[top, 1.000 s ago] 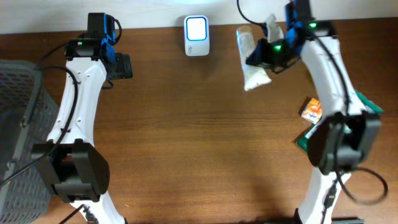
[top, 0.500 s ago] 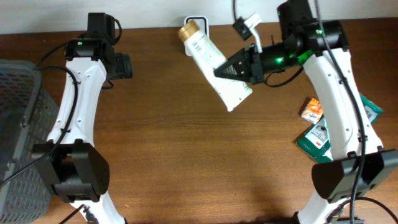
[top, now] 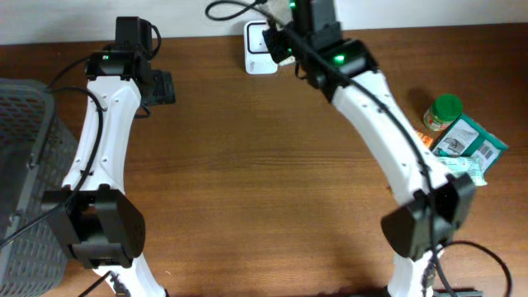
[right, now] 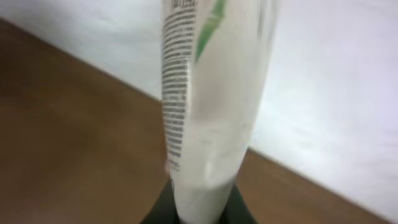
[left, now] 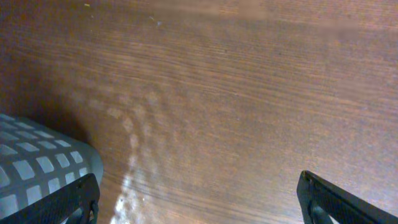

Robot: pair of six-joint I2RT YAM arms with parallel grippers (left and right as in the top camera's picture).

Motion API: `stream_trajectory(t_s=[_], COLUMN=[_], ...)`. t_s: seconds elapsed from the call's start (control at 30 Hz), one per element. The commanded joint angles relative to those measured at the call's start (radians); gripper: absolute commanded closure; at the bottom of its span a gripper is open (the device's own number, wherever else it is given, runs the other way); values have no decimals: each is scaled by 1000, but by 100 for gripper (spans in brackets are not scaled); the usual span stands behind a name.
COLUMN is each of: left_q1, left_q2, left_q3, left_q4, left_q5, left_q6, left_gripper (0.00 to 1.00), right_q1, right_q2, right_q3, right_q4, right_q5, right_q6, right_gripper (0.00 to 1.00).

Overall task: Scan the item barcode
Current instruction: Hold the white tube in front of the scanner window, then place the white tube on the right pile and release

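Next, I release the white tube with my right gripper across the green packets (top: 439, 139), just in front of the green-capped bottle. The tube now stands up from my fingers.
The item is a white tube (right: 211, 93) with small black print and a green stripe. It fills the right wrist view, standing up from the dark fingers (right: 239, 211) of my right gripper (right: 199, 208), which is shut on its lower end. In the overhead view my right gripper (top: 280, 45) reaches across to the white barcode scanner (top: 257, 45) at the table's back edge and covers part of it; the arm hides the tube there. My left gripper (top: 161, 87) hangs open at the back left, its fingers (left: 62, 205) wide apart over bare wood.
A grey mesh basket (top: 25, 165) stands at the left edge, its corner (left: 37, 168) below my left gripper. At the right lie a green-capped bottle (top: 445, 109), green packets (top: 469, 140) and a small orange pack (top: 424, 140). A white wall backs the table.
My right arm has swung left across the back of the table with the tube, from the right side to the scanner. The bottle at the right is now uncovered. The left arm is still.
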State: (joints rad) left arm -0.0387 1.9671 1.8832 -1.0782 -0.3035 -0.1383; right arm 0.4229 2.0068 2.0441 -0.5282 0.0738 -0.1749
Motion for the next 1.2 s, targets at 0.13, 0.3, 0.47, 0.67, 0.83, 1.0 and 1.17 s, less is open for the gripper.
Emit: stream_trajectory(t_s=[0.13, 0.3, 0.47, 0.67, 0.83, 1.0, 1.17], left_q1=[3, 3, 3, 3, 3, 3, 3], left_q2=[-16, -16, -16, -16, -16, -16, -16], left_q3=[10, 10, 10, 10, 10, 10, 10], left_q4=[0, -1, -1, -1, -1, -1, 0], left_q5=[-7, -7, -7, -7, -7, -7, -8], left_q6=[2, 2, 2, 2, 2, 2, 2], left_gripper=[1, 1, 1, 1, 1, 1, 1], right_q1=[11, 19, 19, 35, 35, 27, -289], right_q2=[282, 453, 501, 490, 245, -197, -407], right_q3=[23, 23, 23, 23, 23, 23, 23], right_q4=[343, 560, 579, 563, 299, -408, -901], right_q5=[283, 439, 463, 514, 390, 355, 355], right_q6=[-488, -611, -611, -617, -235, 332, 711], right_gripper=[96, 96, 96, 96, 96, 96, 96])
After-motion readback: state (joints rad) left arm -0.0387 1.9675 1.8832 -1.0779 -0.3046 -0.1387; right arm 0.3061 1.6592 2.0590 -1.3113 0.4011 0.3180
